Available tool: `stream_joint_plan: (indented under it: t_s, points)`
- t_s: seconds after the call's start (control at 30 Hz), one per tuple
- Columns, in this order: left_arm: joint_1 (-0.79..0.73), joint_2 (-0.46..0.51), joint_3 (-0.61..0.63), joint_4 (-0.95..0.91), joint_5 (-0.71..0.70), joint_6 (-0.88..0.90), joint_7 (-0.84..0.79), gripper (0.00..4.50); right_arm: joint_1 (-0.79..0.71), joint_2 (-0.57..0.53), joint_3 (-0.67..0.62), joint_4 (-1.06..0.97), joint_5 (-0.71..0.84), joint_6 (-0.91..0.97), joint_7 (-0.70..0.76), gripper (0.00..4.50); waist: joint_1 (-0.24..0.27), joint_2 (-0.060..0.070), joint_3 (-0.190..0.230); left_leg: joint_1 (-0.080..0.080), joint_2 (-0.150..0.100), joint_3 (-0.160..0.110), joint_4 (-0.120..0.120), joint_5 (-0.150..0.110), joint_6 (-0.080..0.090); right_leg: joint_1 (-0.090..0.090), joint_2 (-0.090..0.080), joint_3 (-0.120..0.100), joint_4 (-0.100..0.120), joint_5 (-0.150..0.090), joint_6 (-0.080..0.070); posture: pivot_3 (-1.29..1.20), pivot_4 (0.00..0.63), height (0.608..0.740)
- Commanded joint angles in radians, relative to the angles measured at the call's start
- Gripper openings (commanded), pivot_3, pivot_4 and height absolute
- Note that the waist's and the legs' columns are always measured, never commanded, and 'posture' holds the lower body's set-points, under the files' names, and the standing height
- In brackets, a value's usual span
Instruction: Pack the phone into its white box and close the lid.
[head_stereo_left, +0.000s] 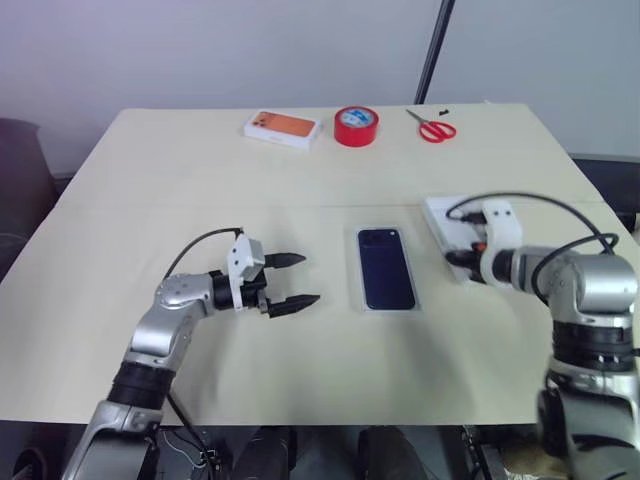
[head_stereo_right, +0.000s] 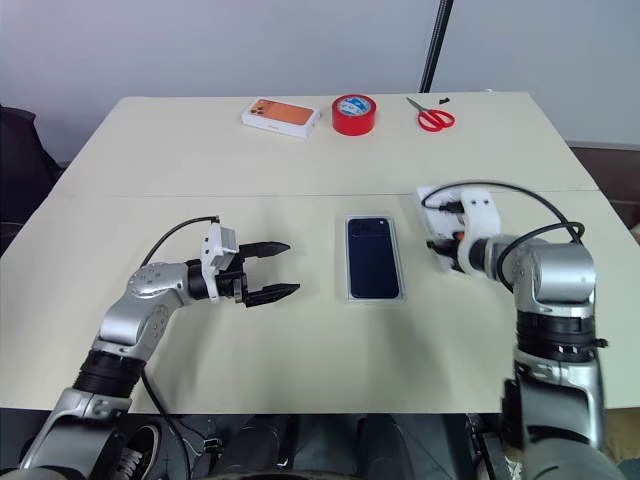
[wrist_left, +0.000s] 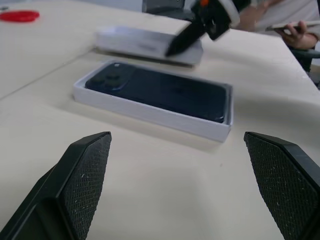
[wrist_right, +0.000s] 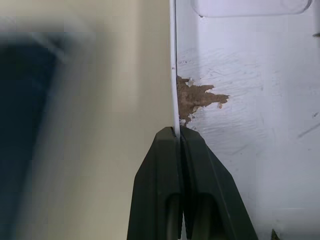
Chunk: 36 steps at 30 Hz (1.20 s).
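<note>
The robot's right gripper should release the lid over the dark navy phone (head_stereo_left: 374, 268), so that it overhangs the box's side nearer the left gripper.
The dark navy phone (head_stereo_left: 386, 268) lies camera side up inside the white box (wrist_left: 150, 112) at the middle of the table. Just to its right the lid (head_stereo_right: 432, 200) is being lifted, open side up, plain white inside with a brown torn patch (wrist_right: 197, 97). My right gripper (wrist_right: 177, 137) is shut on the lid's thin side wall, the one nearer the phone. My left gripper (head_stereo_left: 310, 278) hovers open left of the box, its fingers (wrist_left: 85, 170) pointing level at the box's long side with nothing between them.
Along the far edge sit an orange-topped white box (head_stereo_left: 283, 127), a red tape roll (head_stereo_left: 356, 125) and red scissors (head_stereo_left: 433, 128). A black pole (head_stereo_left: 435, 50) rises behind the table. A person's hand holding a phone (wrist_left: 290, 27) is beyond the table.
</note>
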Motion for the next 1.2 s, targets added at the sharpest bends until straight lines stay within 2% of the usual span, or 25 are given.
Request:
stream_joint_plan:
  t_s: [0.03, 0.2, 0.33, 0.4, 0.5, 0.67, 0.83, 1.0, 1.1, 1.2]
  points:
    - [-0.053, 0.007, 0.024, 0.047, 0.009, -0.034, -0.005, 4.50, -0.073, 0.091, -0.181, -0.041, 0.142, -0.011, 0.027, 0.03, -0.001, 0.000, 0.000, 0.000, 0.000, 0.000, 0.000, 0.000, 0.000, 0.000, 0.000, 0.000, 0.000, 0.000, 0.000, 0.00, 0.150, 0.740]
    - [-0.089, 0.009, 0.035, 0.070, 0.014, -0.035, 0.016, 4.50, -0.090, 0.268, -0.326, -0.119, 0.311, 0.172, 0.020, 0.03, -0.002, 0.000, 0.000, 0.000, 0.000, 0.000, 0.000, 0.000, 0.000, 0.000, 0.000, 0.000, 0.000, 0.000, 0.000, 0.00, 0.150, 0.740]
    - [-0.071, 0.019, 0.041, 0.060, 0.033, -0.069, 0.033, 4.50, 0.006, 0.427, -0.306, -0.229, 0.389, 0.226, -0.019, 0.03, -0.004, 0.001, -0.001, 0.000, 0.001, 0.000, -0.001, 0.000, -0.001, -0.002, 0.000, 0.002, 0.002, 0.000, 0.000, 0.00, 0.150, 0.740]
    - [-0.064, 0.019, 0.052, 0.045, 0.026, -0.062, 0.050, 4.50, 0.041, 0.472, -0.294, -0.249, 0.435, 0.226, -0.044, 0.03, -0.004, 0.001, -0.001, 0.000, 0.001, 0.000, -0.001, 0.001, -0.001, -0.003, 0.000, 0.002, 0.003, 0.000, 0.000, 0.00, 0.150, 0.740]
    - [-0.050, 0.024, 0.077, 0.016, 0.006, -0.038, 0.069, 4.50, 0.037, 0.538, -0.341, -0.226, 0.560, 0.226, -0.107, 0.03, -0.004, 0.001, -0.001, -0.001, 0.000, 0.001, -0.001, 0.001, -0.001, -0.006, -0.001, 0.005, 0.006, 0.000, 0.000, 0.00, 0.150, 0.740]
    - [-0.023, 0.013, 0.103, -0.048, -0.015, -0.029, 0.107, 4.50, 0.178, 0.552, -0.250, -0.261, 0.790, 0.226, -0.218, 0.03, -0.003, 0.001, -0.001, -0.001, 0.000, 0.002, -0.001, 0.001, -0.001, -0.007, -0.001, 0.006, 0.007, 0.000, 0.000, 0.00, 0.150, 0.740]
    - [-0.008, -0.004, 0.131, -0.097, -0.047, -0.012, 0.147, 4.50, 0.192, 0.616, -0.247, -0.221, 0.972, 0.214, -0.405, 0.03, -0.010, 0.002, 0.000, -0.002, 0.000, 0.007, -0.001, 0.001, -0.002, -0.014, -0.001, 0.013, 0.014, 0.000, 0.000, 0.00, 0.150, 0.740]
    - [0.035, 0.002, 0.107, -0.137, -0.044, 0.007, 0.146, 4.50, 0.313, 0.585, -0.161, -0.218, 1.047, 0.148, -0.511, 0.03, -0.013, 0.002, 0.000, -0.002, 0.000, 0.007, -0.002, 0.001, -0.002, -0.014, 0.001, 0.017, 0.015, 0.000, 0.000, 0.00, 0.150, 0.740]
    - [0.058, 0.002, 0.089, -0.158, -0.069, 0.049, 0.121, 3.69, 0.333, 0.553, -0.128, -0.181, 1.107, 0.074, -0.592, 0.00, -0.016, 0.002, 0.000, -0.002, 0.000, 0.009, -0.001, 0.001, -0.001, -0.015, 0.001, 0.018, 0.015, 0.000, 0.000, 0.00, 0.150, 0.740]
    - [0.057, -0.016, 0.064, -0.148, -0.040, 0.034, 0.132, 2.25, 0.345, 0.514, -0.097, -0.144, 1.190, -0.010, -0.655, 0.00, -0.018, 0.002, -0.001, -0.001, 0.001, 0.009, -0.001, 0.001, -0.001, -0.015, 0.002, 0.019, 0.015, 0.000, 0.000, 0.00, 0.150, 0.740]
